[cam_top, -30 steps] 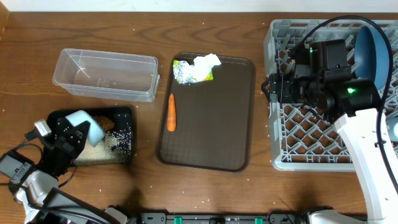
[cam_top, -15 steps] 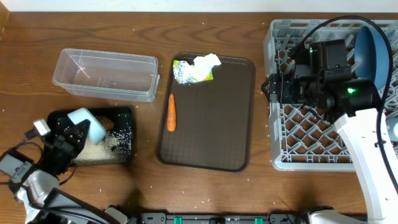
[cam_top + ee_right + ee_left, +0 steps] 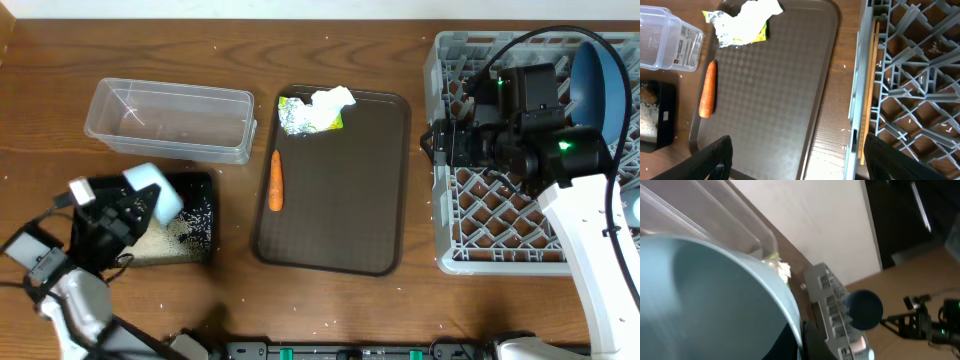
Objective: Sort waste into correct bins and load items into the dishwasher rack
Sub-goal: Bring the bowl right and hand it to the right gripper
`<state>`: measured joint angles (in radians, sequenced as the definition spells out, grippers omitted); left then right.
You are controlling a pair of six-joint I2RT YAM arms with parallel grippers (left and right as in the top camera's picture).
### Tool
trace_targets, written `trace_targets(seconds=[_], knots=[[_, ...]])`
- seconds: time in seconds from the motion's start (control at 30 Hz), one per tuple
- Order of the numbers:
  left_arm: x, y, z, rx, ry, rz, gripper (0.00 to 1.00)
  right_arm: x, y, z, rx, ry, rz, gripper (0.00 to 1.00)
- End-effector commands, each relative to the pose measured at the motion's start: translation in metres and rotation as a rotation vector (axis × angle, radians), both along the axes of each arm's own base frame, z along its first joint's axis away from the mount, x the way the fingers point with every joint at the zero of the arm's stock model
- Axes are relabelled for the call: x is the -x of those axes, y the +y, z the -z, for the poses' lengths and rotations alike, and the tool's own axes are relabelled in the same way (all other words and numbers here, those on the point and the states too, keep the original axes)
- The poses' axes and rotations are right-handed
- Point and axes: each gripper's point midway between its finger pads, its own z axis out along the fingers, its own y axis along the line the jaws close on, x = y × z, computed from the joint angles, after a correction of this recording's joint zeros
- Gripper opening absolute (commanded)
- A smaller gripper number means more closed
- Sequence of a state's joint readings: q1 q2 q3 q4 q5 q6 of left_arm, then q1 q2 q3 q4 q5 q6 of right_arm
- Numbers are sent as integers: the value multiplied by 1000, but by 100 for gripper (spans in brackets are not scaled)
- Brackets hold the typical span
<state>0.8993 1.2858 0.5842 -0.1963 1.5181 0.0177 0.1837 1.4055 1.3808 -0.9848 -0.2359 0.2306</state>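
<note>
My left gripper needs to release the small light blue cup just inside the grey rack's edge (image 3: 455,132) (image 3: 831,303) that is closest to the serving tray.
My left gripper (image 3: 148,203) is shut on the small light blue cup (image 3: 155,190) and holds it tilted over the shallow black tray (image 3: 200,183), which has loose white rice (image 3: 170,235) in it. The cup fills the left wrist view (image 3: 715,295). My right gripper (image 3: 807,165) is open and empty, above the gap between the brown serving tray and the grey rack (image 3: 500,215). The carrot (image 3: 276,181), white tissue (image 3: 333,98) and foil wrapper (image 3: 300,118) lie on the serving tray. The chopsticks (image 3: 869,90) lie along the rack's left edge. The dark blue bowl (image 3: 600,75) stands in the rack.
The clear tub (image 3: 170,120) stands behind the black tray, with nothing in it that I can see. The dark brown serving tray (image 3: 350,200) sits mid-table. Rice grains are scattered on the wood around the black tray. The brown food lump is in the black tray.
My left arm has lifted the light blue cup and shifted it a little right and back over the black tray. The right arm has not moved.
</note>
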Motion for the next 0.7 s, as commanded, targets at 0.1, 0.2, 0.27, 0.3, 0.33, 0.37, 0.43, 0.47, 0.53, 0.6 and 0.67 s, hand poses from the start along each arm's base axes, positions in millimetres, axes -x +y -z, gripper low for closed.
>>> trace_targets(seconds=[0.1, 0.2, 0.27, 0.3, 0.33, 0.37, 0.43, 0.47, 0.53, 0.6, 0.67], knots=[[-18, -55, -56, -217, -45, 91, 6, -2, 3, -3, -19, 3, 11, 79], [-20, -97, -69, -306, -60, 145, 6, -6, 0, -4, -19, -9, 27, 79], [-19, -128, -68, -348, -60, 200, 6, -10, -9, -4, -14, -13, 77, 79], [-18, -143, -64, -370, -53, 232, 6, -12, -14, -5, -17, -12, 102, 79], [-17, -159, -59, -393, -43, 264, 6, -13, -18, -5, -26, -10, 127, 79], [-15, -174, -53, -418, -29, 296, 6, -14, -21, -5, -37, -6, 143, 79], [-8, -212, -33, -487, 8, 377, 6, -14, -26, -5, -39, -1, 160, 79], [-7, -216, -30, -496, 14, 385, 6, -14, -27, -5, -39, -1, 162, 79], [0, -236, -12, -554, 56, 430, 6, -14, -30, -4, -38, 2, 167, 79], [6, -254, 4, -606, 85, 472, 6, -14, -32, -4, -34, 5, 169, 79], [11, -272, 13, -622, 81, 528, 6, -14, -35, -3, -28, 7, 178, 79]])
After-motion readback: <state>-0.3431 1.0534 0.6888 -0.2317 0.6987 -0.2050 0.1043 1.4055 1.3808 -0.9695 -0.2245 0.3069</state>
